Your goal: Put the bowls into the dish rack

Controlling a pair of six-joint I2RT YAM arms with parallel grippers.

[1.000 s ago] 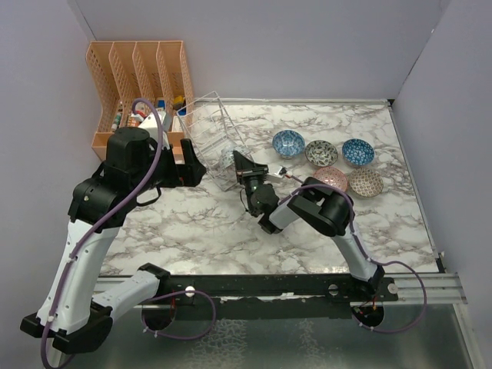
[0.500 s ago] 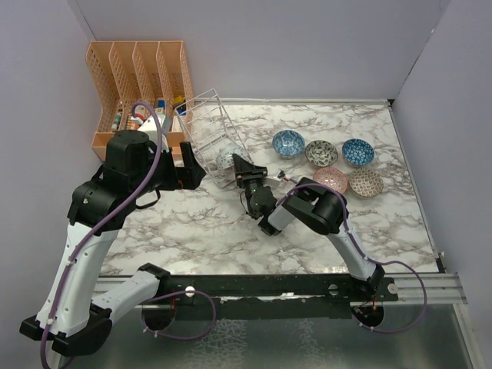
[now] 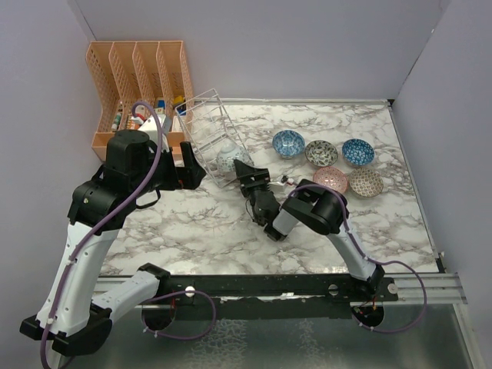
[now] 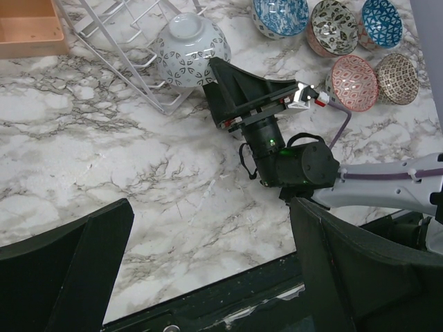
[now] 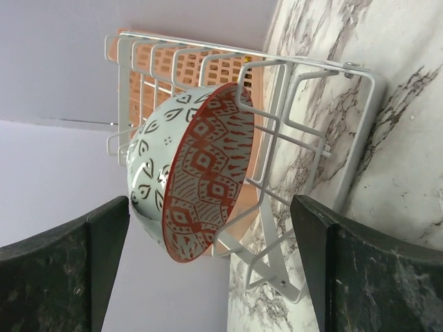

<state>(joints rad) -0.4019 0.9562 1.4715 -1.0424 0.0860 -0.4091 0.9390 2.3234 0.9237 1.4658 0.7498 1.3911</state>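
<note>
Next, I should move my right gripper to the pink bowl in front of the grey bowl and grip the bowl's rim (image 3: pixel 314 179) facing the dish rack.
The dish rack (image 3: pixel 209 131) of white wire stands at the back left of the marble table. One white bowl with a red patterned inside (image 5: pixel 197 173) sits on its edge in the rack (image 5: pixel 304 131); it also shows as a pale bowl (image 3: pixel 229 158) from above. My right gripper (image 3: pixel 250 174) is just in front of it, open, its fingers (image 5: pixel 104 256) either side of the bowl and apart from it. Several more bowls lie to the right: blue (image 3: pixel 288 143), grey (image 3: pixel 321 152), blue (image 3: pixel 358 151), pink (image 3: pixel 330 178). My left gripper (image 3: pixel 190 164) hovers left of the rack, open and empty.
An orange slotted file organizer (image 3: pixel 138 81) stands left of the rack against the left wall. A brown-grey bowl (image 3: pixel 365 182) lies by the pink one. In the left wrist view the right arm (image 4: pixel 297 162) crosses the marble below the rack (image 4: pixel 124 31).
My right gripper went from shut to open and let go of the bowl, which now rests in the rack. The gripper drew back slightly toward the near side.
</note>
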